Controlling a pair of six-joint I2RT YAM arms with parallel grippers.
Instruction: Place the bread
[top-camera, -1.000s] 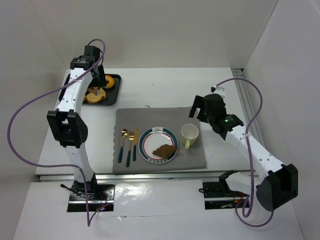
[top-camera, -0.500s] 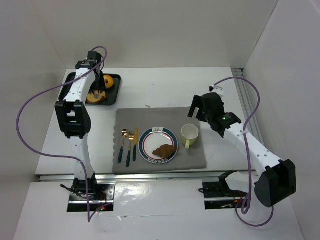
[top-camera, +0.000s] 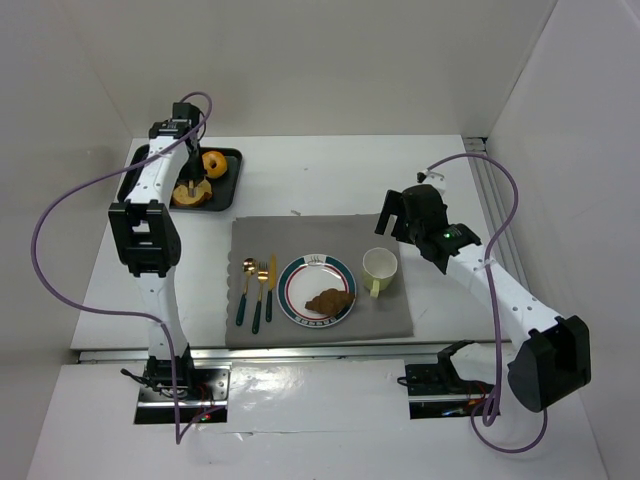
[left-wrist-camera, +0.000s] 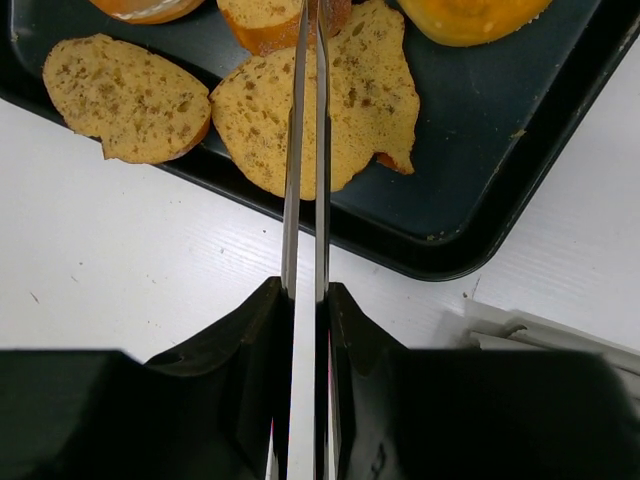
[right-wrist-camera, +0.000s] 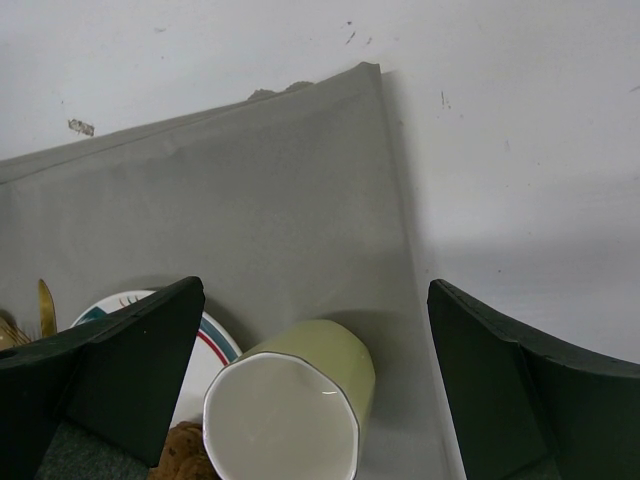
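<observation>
Next, my left gripper needs to put a piece of bread on the plate with the tongs, and only then set the tongs down on the white table (top-camera: 264, 190) beside the black tray, reaching the grey mat's far edge.
A black tray (top-camera: 229, 190) at the far left holds bread: speckled slices (left-wrist-camera: 350, 100), another slice (left-wrist-camera: 125, 95) and an orange bun (top-camera: 213, 163). My left gripper (top-camera: 189, 184) hangs over the tray. In the left wrist view it holds thin metal (left-wrist-camera: 310, 8) tongs, shut with only a slit between their arms, tips above the middle slice at the frame's top edge. A brown piece of bread (top-camera: 330, 299) lies on the striped plate (top-camera: 300, 272). My right gripper (top-camera: 396, 214) is open and empty (right-wrist-camera: 315, 290) above the mat, behind the cup.
A grey mat (top-camera: 300, 235) carries the plate, a lime-green cup (top-camera: 379, 267) on its right, also seen in the right wrist view (right-wrist-camera: 290, 410), and gold cutlery with teal handles (top-camera: 258, 290) on its left. White walls enclose the table.
The left arm's elbow has swung back toward the tray, and the left gripper has settled over the bread slices. The right arm has shifted only slightly.
</observation>
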